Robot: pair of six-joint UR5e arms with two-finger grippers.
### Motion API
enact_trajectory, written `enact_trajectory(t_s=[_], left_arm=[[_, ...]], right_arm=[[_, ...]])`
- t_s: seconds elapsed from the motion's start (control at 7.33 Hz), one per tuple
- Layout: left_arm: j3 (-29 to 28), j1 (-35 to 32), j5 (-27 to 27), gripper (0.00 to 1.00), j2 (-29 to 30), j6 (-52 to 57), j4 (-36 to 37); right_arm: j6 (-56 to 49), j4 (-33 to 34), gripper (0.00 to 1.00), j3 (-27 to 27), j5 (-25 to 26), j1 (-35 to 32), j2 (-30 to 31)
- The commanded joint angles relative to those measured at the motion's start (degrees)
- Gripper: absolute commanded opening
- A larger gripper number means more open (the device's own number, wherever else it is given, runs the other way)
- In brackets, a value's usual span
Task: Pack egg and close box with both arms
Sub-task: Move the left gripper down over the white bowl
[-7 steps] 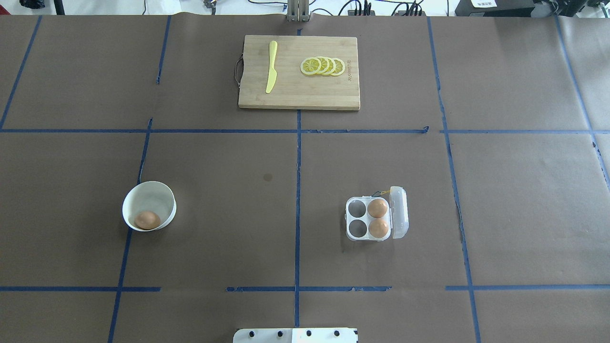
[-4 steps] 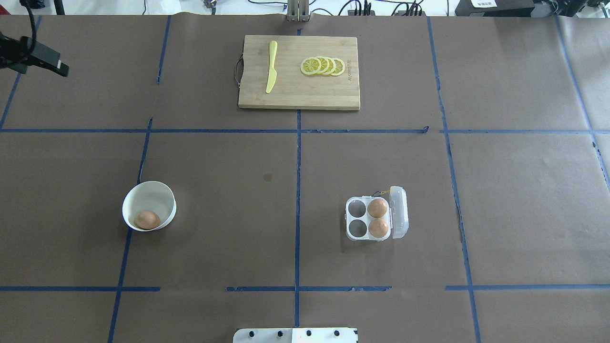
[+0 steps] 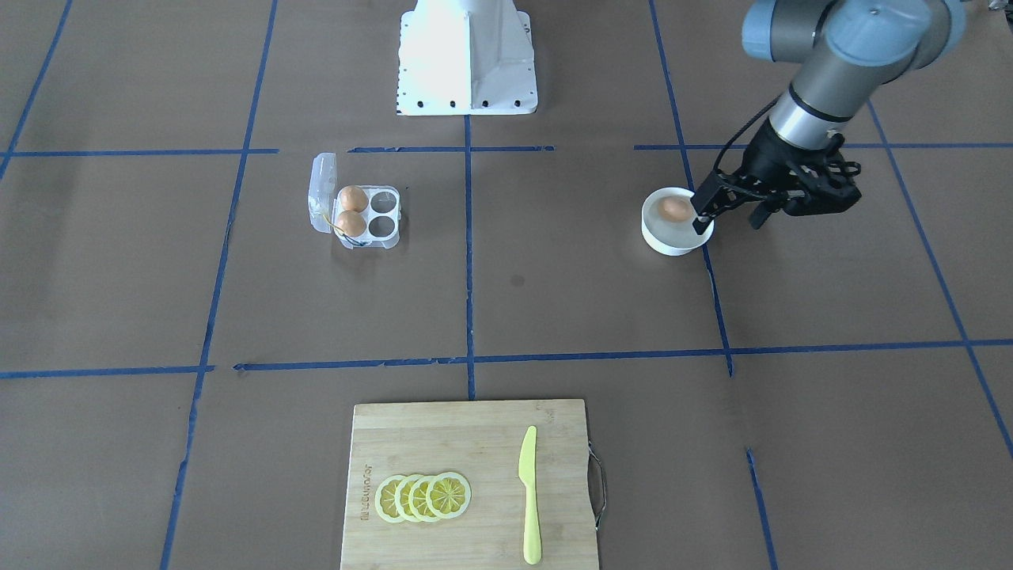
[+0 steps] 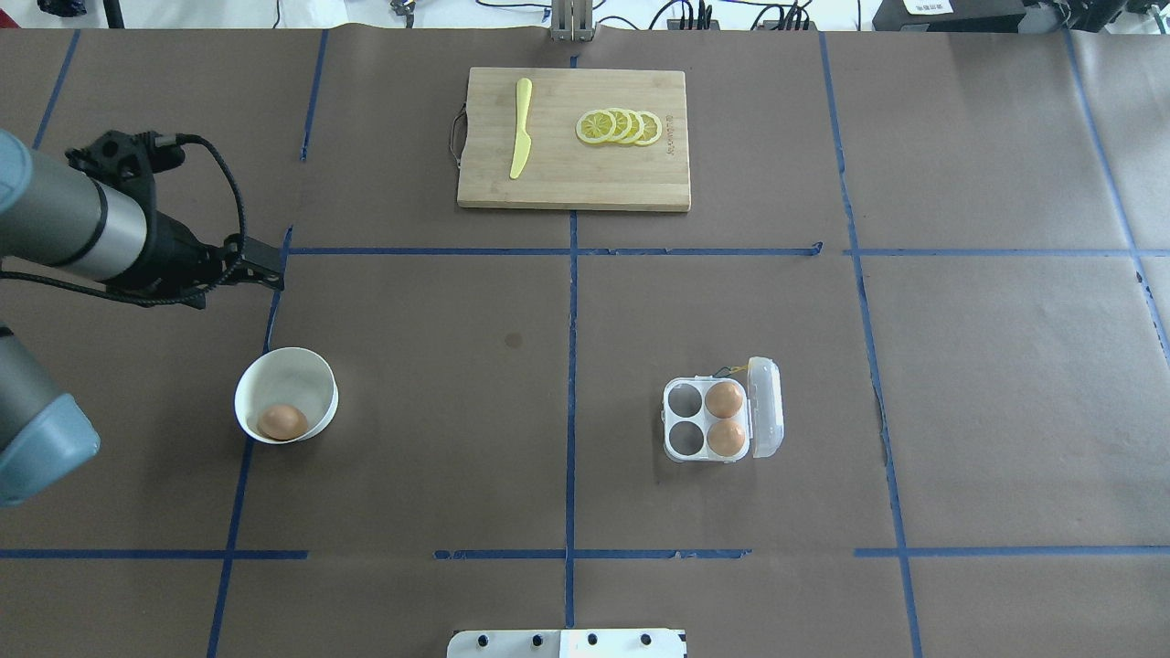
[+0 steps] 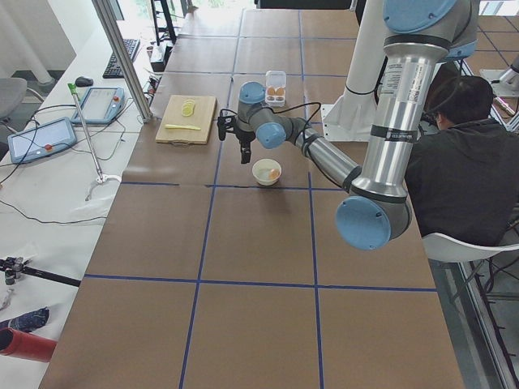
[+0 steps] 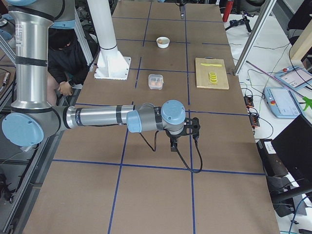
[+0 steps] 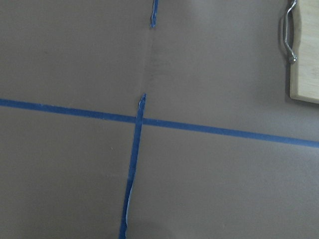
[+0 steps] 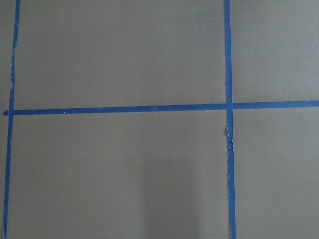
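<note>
My left gripper reaches down into the round white bowl next and closes around the middle of the orange-brown egg [image 3: 675, 209].
One orange-brown egg [image 4: 281, 421] lies in a round white bowl [image 4: 274, 361] at the near left; it also shows in the front-facing view [image 3: 675, 209]. The clear egg box [image 4: 684, 422] stands right of centre with its lid [image 4: 766, 407] open, and two eggs [image 4: 724, 399] fill the cups on the lid side. My left gripper [image 4: 260, 265] hovers open and empty above the table, just beyond the bowl [image 3: 673, 247]. In the front-facing view the left gripper [image 3: 730, 218] has its jaws apart. My right gripper [image 6: 173, 144] shows only in the exterior right view, far from the box; it is open and empty.
A wooden cutting board [image 4: 585, 187] at the far centre carries a yellow knife [image 4: 520, 128] and lemon slices [image 4: 620, 127]. The white robot base [image 4: 567, 643] is at the near edge. A person [image 5: 454, 154] sits beside the table at the robot's end.
My left arm has swung in from the far left corner. Its gripper has moved nearer and rightward toward the bowl. The eggs, bowl and box have not moved.
</note>
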State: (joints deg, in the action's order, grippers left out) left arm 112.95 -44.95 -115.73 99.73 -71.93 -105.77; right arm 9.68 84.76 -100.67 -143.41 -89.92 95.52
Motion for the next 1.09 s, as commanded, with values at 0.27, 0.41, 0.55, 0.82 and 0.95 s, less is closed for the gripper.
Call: enact_trajectory(t_s=[0.27,0.41,0.55,0.82,0.95], left_arm=[[-1.8,9.4,7.4,0.91,-1.4,-4.2,-0.1],[-2.1,11.6,9.9,0.9,-1.7,-3.5,0.0],[-1.9,12.0,10.7,0.91,-2.7,0.3,-0.1],[-1.7,12.1,10.7,0.91,-3.3,6.8,-0.2],[-1.8,12.3,10.7,0.91,-3.3,8.2,-0.5]], right_arm=[[2.7,-0.2,1.0,-0.4,0.1,0.0,0.2],[2.7,-0.2,1.0,-0.7,0.1,0.0,0.1],[2.7,-0.2,1.0,-0.9,0.1,0.0,0.1],[2.6,-0.2,1.0,-1.6,0.1,0.0,0.1],[2.6,-0.2,1.0,-1.9,0.1,0.0,0.1]])
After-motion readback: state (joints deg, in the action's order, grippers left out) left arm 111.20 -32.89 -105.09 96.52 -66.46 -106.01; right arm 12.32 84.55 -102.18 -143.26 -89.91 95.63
